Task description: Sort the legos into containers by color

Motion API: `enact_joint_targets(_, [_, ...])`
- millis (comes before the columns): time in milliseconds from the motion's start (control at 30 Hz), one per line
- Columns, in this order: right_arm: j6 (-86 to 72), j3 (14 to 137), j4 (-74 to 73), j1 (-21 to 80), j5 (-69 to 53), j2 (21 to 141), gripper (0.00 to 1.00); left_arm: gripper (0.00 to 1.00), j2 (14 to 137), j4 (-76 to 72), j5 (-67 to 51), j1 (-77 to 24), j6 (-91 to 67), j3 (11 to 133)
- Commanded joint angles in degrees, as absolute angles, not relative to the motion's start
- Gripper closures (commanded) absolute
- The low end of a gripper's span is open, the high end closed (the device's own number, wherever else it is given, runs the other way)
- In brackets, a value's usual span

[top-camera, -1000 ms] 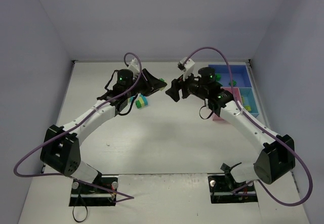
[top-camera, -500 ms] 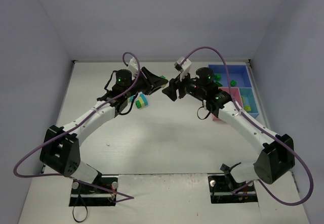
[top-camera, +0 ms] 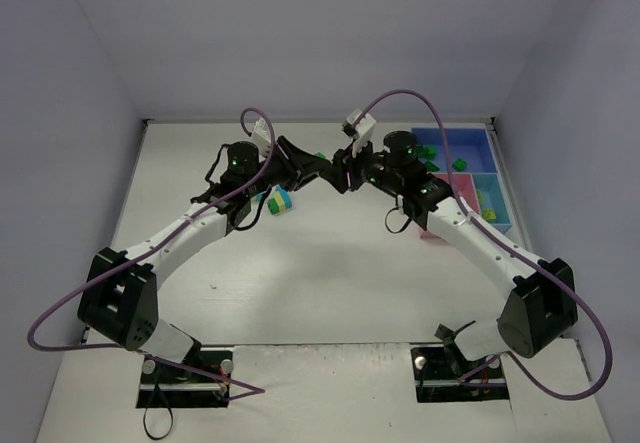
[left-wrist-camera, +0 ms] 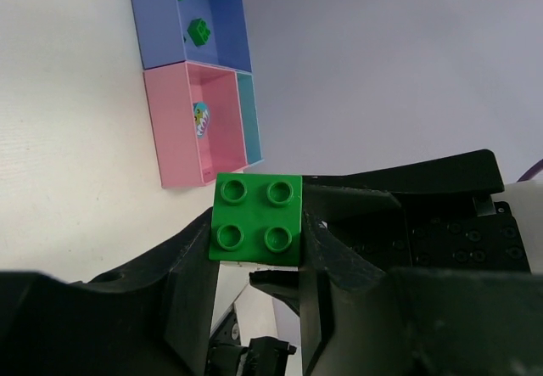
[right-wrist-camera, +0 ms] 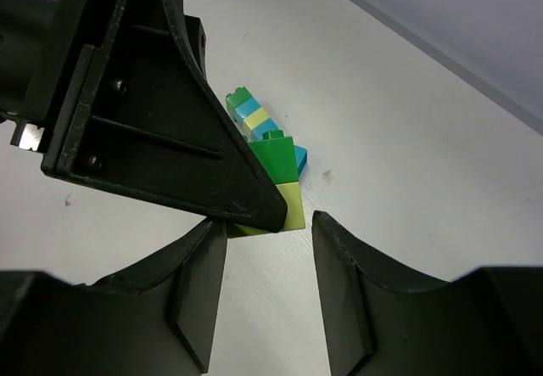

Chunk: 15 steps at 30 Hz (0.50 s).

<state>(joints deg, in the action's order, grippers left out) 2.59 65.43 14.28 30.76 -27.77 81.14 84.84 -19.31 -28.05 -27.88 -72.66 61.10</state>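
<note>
The robot's left gripper spans the joined dark green and yellow legos, so it should take only the dark green lego [right-wrist-camera: 277, 159] while the right gripper holds the yellow lego.
My left gripper [top-camera: 316, 167] is shut on a dark green two-by-two lego [left-wrist-camera: 257, 219], held above the table; the lego also shows in the top view [top-camera: 320, 157]. My right gripper [top-camera: 342, 175] is open and empty, facing the left gripper tip to tip; in the right wrist view its jaws [right-wrist-camera: 270, 283] stand just below the left gripper's finger [right-wrist-camera: 153, 113]. A multicolour stack of legos [top-camera: 278, 200] lies on the table under the left arm and shows in the right wrist view [right-wrist-camera: 270, 168]. The joined containers stand at the back right: blue [top-camera: 472, 141], pink [top-camera: 452, 189], light blue [top-camera: 497, 191].
Dark green legos [top-camera: 428, 151] lie in the blue tray, a yellow-green one [top-camera: 488, 212] in the light blue tray, a cyan piece [left-wrist-camera: 200, 119] in the pink tray. Purple cables loop over both arms. Walls enclose the table on three sides.
My right gripper has moved left toward the left gripper, and the left gripper has stayed almost still with the green lego; their tips now nearly meet.
</note>
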Motion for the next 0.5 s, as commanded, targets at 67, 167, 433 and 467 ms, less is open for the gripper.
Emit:
enact_joint_targets(67, [1.93,68.64,20.39,30.94,-30.32,81.39,0.56,1.0,81.56,-25.58,-29.44,-27.86,-74.0,62.23])
enact_joint_targets(167, [1.76,68.38,20.39,30.94,-31.02,81.65,0.52,1.0,81.91,-26.1,-29.71,-27.86,-74.53,62.58])
enact_joint_targets(433, [1.93,68.29,20.39,30.94,-30.85,82.0,0.55,0.99,82.44,-27.42,-30.32,-27.95,-75.67,62.49])
enact_joint_targets(467, [1.93,68.29,20.22,30.94,-30.76,82.0,0.57,1.0,82.44,-27.51,-30.32,-27.86,-75.59,62.49])
